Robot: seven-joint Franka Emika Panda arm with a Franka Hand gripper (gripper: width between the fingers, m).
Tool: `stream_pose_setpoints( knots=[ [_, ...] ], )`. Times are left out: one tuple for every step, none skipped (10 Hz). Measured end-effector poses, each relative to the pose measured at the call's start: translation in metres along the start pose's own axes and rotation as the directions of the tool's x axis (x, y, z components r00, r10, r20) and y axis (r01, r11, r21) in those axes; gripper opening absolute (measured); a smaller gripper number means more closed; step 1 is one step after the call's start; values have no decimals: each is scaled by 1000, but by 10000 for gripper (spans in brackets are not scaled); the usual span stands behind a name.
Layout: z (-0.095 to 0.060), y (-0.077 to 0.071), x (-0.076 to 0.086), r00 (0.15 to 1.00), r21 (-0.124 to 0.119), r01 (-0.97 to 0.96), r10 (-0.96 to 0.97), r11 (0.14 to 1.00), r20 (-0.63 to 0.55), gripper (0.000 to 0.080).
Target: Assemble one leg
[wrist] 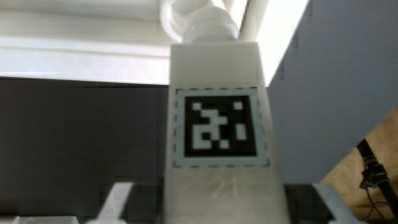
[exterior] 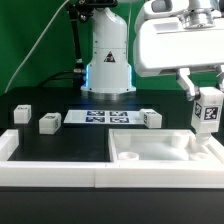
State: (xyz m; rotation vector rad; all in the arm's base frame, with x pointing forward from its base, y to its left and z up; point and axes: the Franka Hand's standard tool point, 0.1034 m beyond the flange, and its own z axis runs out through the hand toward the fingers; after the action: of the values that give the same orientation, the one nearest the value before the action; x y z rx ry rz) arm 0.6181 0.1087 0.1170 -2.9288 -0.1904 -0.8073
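Note:
The leg will be standing upright in the large white square part's corner (exterior: 200, 155) by the front border when I open my gripper to let go of it.
My gripper (exterior: 200, 93) hangs at the exterior view's right, shut on a leg (exterior: 207, 109), a small white oblong block with a black-and-white tag. It holds the leg upright over the near right corner of the large white square part (exterior: 160, 150); I cannot tell whether they touch. In the wrist view the leg (wrist: 221, 110) fills the middle, tag facing the camera, with the gripper (wrist: 221, 205) around its near end and one finger (wrist: 118, 198) showing on each side of it. Three more legs lie on the black table: two (exterior: 21, 113) (exterior: 49, 122) at the left, one (exterior: 151, 119) near the middle.
The marker board (exterior: 105, 118) lies flat on the table in front of the arm's white base (exterior: 108, 65). A white raised border (exterior: 40, 165) runs along the table's front and left edges. A green backdrop stands behind.

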Motion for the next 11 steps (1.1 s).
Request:
stream_pose_setpoints(
  knots=[
    [4,1,-4,1000,-3,-1,1,1000,-3,291],
    [9,2,-8,1000,-7,-3,3,1000,-8,291],
    [12,3,-7,1000,-10,-4,4,1000,-21,291],
    [14,3,-6,999,-14,-4,4,1000,-34,291],
    [18,4,-10,1000,-14,-6,5,1000,-28,291],
    [21,6,-13,1000,-16,-8,8,1000,-25,291],
    [21,7,-12,999,-23,-9,8,1000,-47,291],
    [23,8,-14,998,-28,-9,7,1000,-63,291],
    [24,7,-16,996,-34,-10,7,999,-85,291],
    [24,6,-17,996,-35,-8,5,999,-90,291],
    [25,6,-18,998,-29,-8,7,1000,-67,291]
  ],
)
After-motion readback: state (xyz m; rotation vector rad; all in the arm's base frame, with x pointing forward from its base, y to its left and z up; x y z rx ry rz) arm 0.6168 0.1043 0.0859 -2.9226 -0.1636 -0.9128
